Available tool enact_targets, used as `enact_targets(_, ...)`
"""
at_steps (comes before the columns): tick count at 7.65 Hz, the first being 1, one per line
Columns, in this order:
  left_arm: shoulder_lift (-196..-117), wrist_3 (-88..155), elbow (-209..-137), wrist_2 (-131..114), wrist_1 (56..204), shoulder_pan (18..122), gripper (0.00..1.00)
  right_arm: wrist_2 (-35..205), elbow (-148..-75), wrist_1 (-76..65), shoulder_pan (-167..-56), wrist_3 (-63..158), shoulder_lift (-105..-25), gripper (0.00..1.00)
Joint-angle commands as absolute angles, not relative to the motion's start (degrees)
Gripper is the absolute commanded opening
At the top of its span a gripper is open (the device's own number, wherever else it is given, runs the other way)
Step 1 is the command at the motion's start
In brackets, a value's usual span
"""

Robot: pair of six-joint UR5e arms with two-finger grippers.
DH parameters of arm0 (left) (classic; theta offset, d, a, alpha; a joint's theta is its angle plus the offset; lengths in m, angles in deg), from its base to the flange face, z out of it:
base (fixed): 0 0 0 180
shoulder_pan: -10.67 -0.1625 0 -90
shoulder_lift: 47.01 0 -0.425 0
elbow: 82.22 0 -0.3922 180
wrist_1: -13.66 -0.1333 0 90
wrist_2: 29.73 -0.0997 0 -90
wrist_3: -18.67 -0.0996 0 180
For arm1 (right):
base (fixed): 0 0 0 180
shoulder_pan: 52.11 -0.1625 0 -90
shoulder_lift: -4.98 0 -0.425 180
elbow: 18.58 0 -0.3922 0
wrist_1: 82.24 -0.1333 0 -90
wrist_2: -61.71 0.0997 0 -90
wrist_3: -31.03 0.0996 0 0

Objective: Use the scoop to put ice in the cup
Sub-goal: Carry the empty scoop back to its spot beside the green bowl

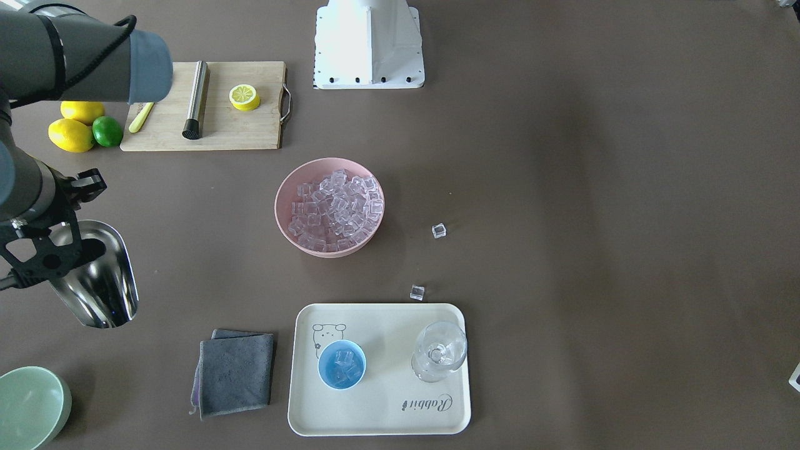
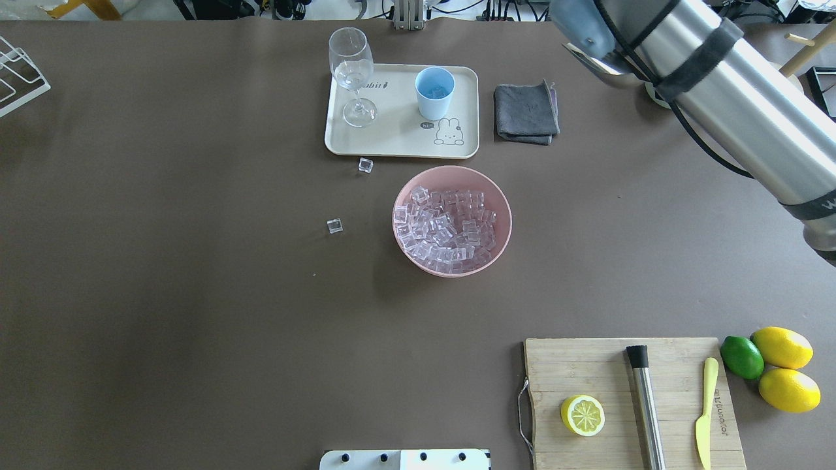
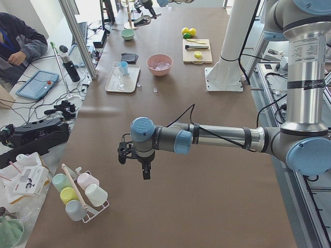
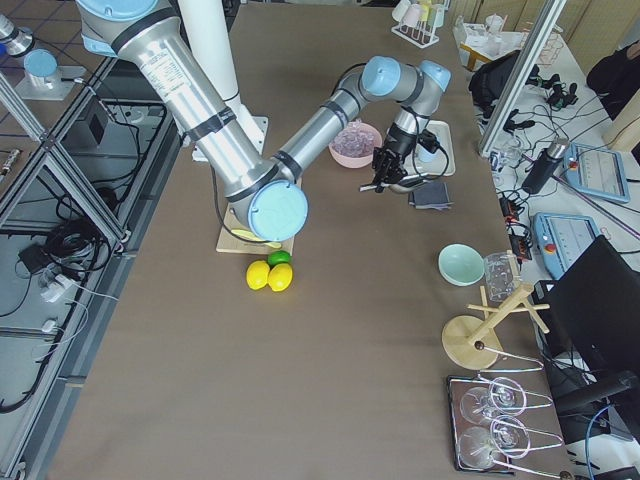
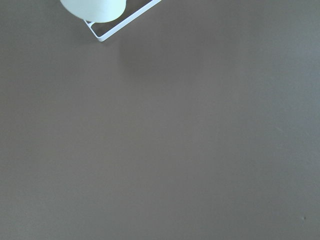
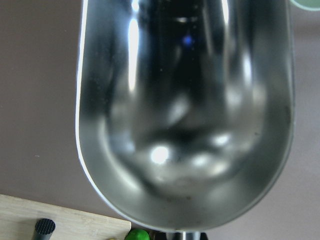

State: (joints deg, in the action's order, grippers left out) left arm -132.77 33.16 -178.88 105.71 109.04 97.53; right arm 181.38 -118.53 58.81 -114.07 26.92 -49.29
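Note:
My right gripper is going to the bare table (image 1: 25, 247) between the pale green bowl and the lemons. It will let go of the steel scoop there.
The steel scoop (image 1: 100, 275) hangs above the table, well to the robot's right of the pink bowl (image 1: 284, 187) full of ice (image 1: 337, 209). My right gripper (image 1: 47, 253) is shut on the scoop's handle. The trough (image 6: 185, 115) is empty in the right wrist view. The light-blue cup (image 1: 342, 364) stands on the cream tray (image 1: 381, 412) with a few ice cubes inside; it also shows in the overhead view (image 2: 435, 91). My left gripper (image 3: 145, 170) shows only in the exterior left view, far from the tray; I cannot tell whether it is open or shut.
One loose ice cube lies beside the bowl, another by the tray's edge. A clear stemmed glass (image 1: 439, 351) stands on the tray. A grey cloth (image 1: 234, 372), a pale green bowl (image 1: 28, 406) and a cutting board (image 1: 231, 131) with a steel cylinder (image 1: 195, 99) lie around.

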Motion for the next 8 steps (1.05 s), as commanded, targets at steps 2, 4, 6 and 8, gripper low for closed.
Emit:
enact_targets(2, -132.53, 33.26, -179.08, 105.88, 104.04, 98.91, 0.99, 187.90, -131.51, 43.61, -114.69, 44.09, -71.95, 0.00)
enact_targets(4, -132.62, 33.26, -178.47, 105.79, 103.39, 98.91, 0.99, 190.82, -131.96, 27.45, -114.78, 48.69, -85.92, 0.00)
enact_targets(6, -132.62, 33.08, -178.64, 105.97, 103.39, 98.91, 0.99, 192.04, -121.29, 13.78, -114.69, 49.13, -88.54, 0.00)
enact_targets(8, -132.62, 33.08, -178.55, 105.88, 103.57, 98.91, 0.99, 193.98, -114.41, 7.62, -114.52, 49.22, -87.31, 0.00)
